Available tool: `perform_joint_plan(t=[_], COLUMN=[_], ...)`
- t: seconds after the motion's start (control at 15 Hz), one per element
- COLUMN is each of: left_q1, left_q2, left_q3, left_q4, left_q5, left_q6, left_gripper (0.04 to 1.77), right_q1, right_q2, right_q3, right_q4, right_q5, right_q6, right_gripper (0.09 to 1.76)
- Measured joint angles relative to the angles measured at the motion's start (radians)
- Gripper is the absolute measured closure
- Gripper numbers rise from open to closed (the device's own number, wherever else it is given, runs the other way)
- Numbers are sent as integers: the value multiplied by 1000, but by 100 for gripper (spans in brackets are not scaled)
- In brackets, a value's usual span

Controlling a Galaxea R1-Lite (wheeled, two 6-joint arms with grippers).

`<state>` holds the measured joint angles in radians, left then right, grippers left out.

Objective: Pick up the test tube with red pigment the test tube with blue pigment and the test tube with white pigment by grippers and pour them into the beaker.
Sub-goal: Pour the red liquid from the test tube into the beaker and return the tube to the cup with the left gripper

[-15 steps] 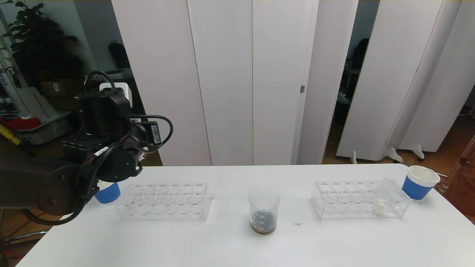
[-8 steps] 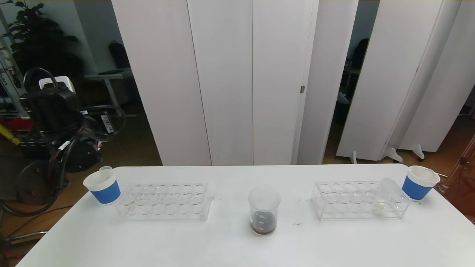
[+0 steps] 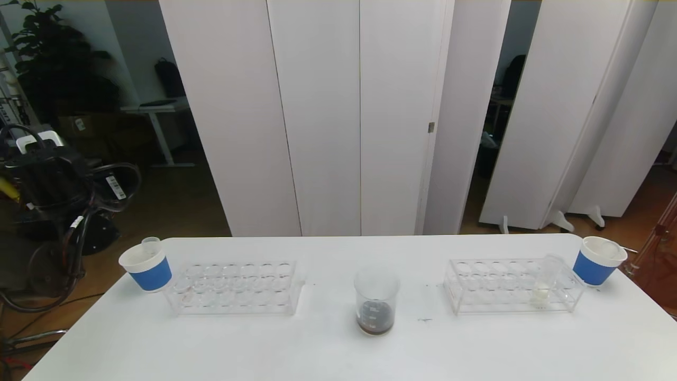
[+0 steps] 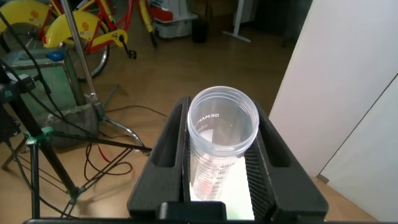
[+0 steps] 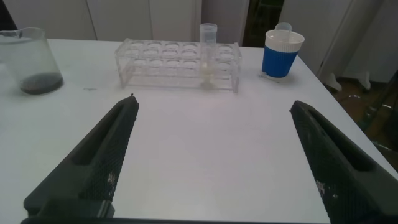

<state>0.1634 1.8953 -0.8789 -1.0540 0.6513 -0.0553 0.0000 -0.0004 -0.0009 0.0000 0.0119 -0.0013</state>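
Observation:
Next, I release my left gripper's empty test tube, now held off the table's side, in the paper cup [image 3: 138, 257] already holding a clear tube.
My left gripper [image 4: 221, 113] is shut on a clear, empty graduated test tube [image 4: 217, 143] with a faint red trace low inside. That arm [image 3: 50, 180] hangs off the table's left side. The beaker [image 3: 376, 301] stands mid-table with dark liquid at its bottom; it also shows in the right wrist view [image 5: 28, 59]. The test tube with white pigment [image 3: 545, 283] stands in the right rack [image 3: 492, 286], also in the right wrist view [image 5: 208, 53]. My right gripper [image 5: 214, 104] is open and empty above bare table, short of that rack. No tube with blue pigment shows.
An empty clear rack [image 3: 232, 288] sits at the left. A blue-and-white paper cup [image 3: 147, 267] with a clear tube [image 3: 151, 244] in it stands at the left corner. A second cup [image 3: 597, 262] stands at the right corner. White panels stand behind the table.
My left arm has swung left and back, from over the left cup to off the table's side. The left cup with its tube is now uncovered.

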Motion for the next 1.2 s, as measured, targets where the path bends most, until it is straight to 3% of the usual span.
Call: perform_joint_plan(t=[0.27, 1.2], left_q1=[9, 27], left_q2=[46, 189], left_q3=[16, 64], left_q4=[8, 16], left_q5=[-59, -110], left_q6=[-76, -230], left_gripper=[123, 123], right_q1=[0, 0], right_q2=[0, 0], right_q3=[0, 0], right_q4=[0, 0], right_q5=[0, 0], right_q6=[0, 0], right_gripper=[10, 10])
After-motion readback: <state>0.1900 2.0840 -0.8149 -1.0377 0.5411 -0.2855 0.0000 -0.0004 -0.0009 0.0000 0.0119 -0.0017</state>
